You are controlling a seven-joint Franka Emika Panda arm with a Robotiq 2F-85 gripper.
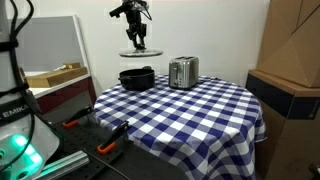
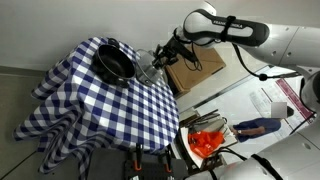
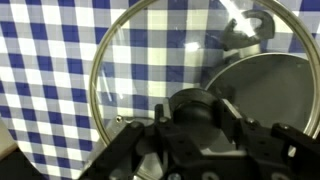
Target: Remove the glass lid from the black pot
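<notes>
I will release the glass lid from my gripper on the open checked cloth (image 1: 185, 109) in front of the silver toaster.
My gripper (image 1: 136, 38) hangs well above the table and is shut on the dark knob (image 3: 195, 108) of the glass lid (image 1: 137, 52). In the wrist view the lid's thin rim (image 3: 100, 70) arcs across the frame, with the checked cloth showing through the glass. The black pot (image 1: 137, 78) stands uncovered on the table below the lid, beside the toaster. It also shows in an exterior view (image 2: 117, 62) and through the glass in the wrist view (image 3: 265, 95). In that exterior view the gripper (image 2: 163, 55) holds the lid beside the pot.
A shiny silver toaster (image 1: 183, 72) stands next to the pot. The round table has a blue and white checked cloth (image 1: 190, 110). Cardboard boxes (image 1: 295, 50) stand beside the table. Orange-handled tools (image 1: 108, 148) lie on a low bench in front.
</notes>
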